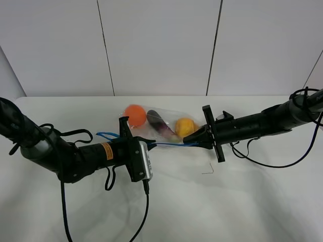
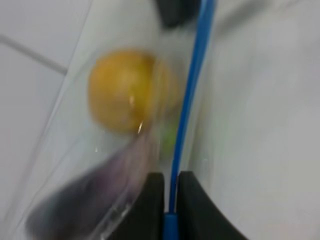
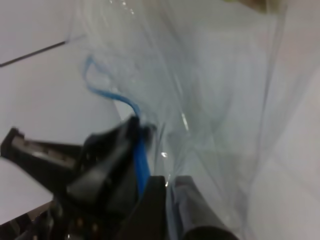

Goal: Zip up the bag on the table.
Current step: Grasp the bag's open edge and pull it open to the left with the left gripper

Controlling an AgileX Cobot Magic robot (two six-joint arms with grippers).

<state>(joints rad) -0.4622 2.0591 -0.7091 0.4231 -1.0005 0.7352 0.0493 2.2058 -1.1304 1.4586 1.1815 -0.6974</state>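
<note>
The blue zip strip, now taut between my two grippers, will be let go at its loose end by my left gripper, on the table point(image 1: 96, 129) next to the orange produce.
The clear bag point(image 1: 162, 123) lies at the middle of the white table point(image 1: 242, 201), with orange, purple and yellow produce inside. Its blue zip strip point(image 1: 169, 144) runs taut between my two grippers. My left gripper point(image 1: 150, 142) is shut on the strip's left part. In the left wrist view the black fingers point(image 2: 192, 210) clamp the blue strip point(image 2: 187, 110) beside the yellow fruit point(image 2: 127, 90). My right gripper point(image 1: 194, 140) is shut on the strip's right end. In the right wrist view its gripper point(image 3: 167, 190) pinches the strip point(image 3: 141, 165), with the left gripper just beyond.
A thin dark wire scrap point(image 1: 209, 169) lies on the table in front of the bag. Black cables point(image 1: 267, 161) trail from both arms across the tabletop. White wall panels point(image 1: 161, 45) stand behind the table's far edge.
</note>
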